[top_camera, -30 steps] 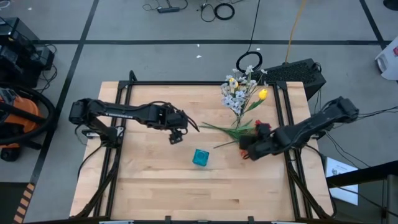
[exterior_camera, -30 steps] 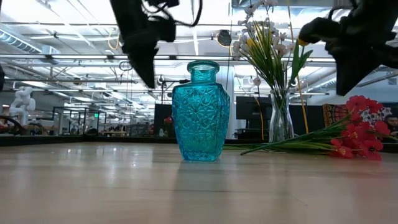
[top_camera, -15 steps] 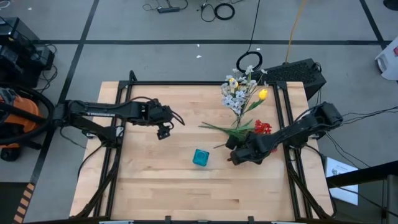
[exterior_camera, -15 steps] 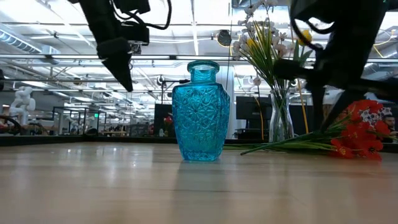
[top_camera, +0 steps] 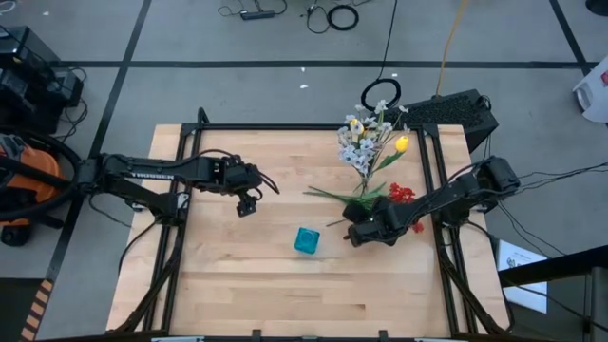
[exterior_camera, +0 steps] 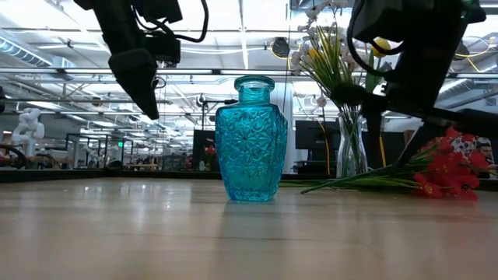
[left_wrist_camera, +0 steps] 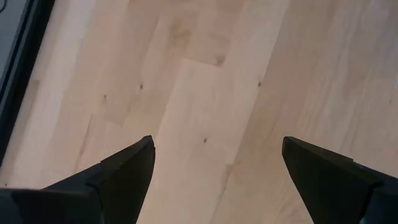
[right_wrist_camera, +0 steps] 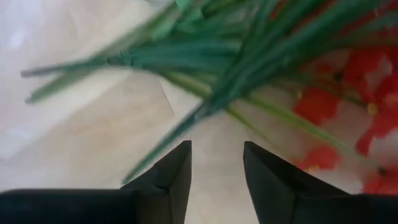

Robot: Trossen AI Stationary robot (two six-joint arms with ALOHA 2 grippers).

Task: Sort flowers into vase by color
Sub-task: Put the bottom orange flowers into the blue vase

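Note:
The red flower's loose stem slants outside the right gripper's fingers, so the robot should lift clear, turn in line with the stem and grip its end (exterior_camera: 306, 191).
A bunch of red-blossomed flowers (top_camera: 400, 194) lies on the table at the right, its green stems (top_camera: 332, 194) pointing toward the table's left; it also shows in the low view (exterior_camera: 447, 167). A clear vase (exterior_camera: 352, 152) holds whitish and yellow flowers (top_camera: 366, 141). A teal glass vase (top_camera: 306, 240) stands upright mid-table. My right gripper (top_camera: 351, 231) is open just above the middle of the stems (right_wrist_camera: 205, 74), touching nothing that I can see. My left gripper (top_camera: 248, 201) is open wide and empty over bare wood, left of the teal vase.
The clear vase of flowers stands just beyond the lying bunch, close to my right arm. The table's black frame rails (top_camera: 446, 256) run along its left and right sides. Bare wood (top_camera: 285, 294) lies toward the near edge.
My right gripper has gone toward the table's left, from over the red blossoms along the bunch to the middle of the stems. My left gripper has drawn back toward the table's left, away from the teal vase. The flowers and vases have stayed put.

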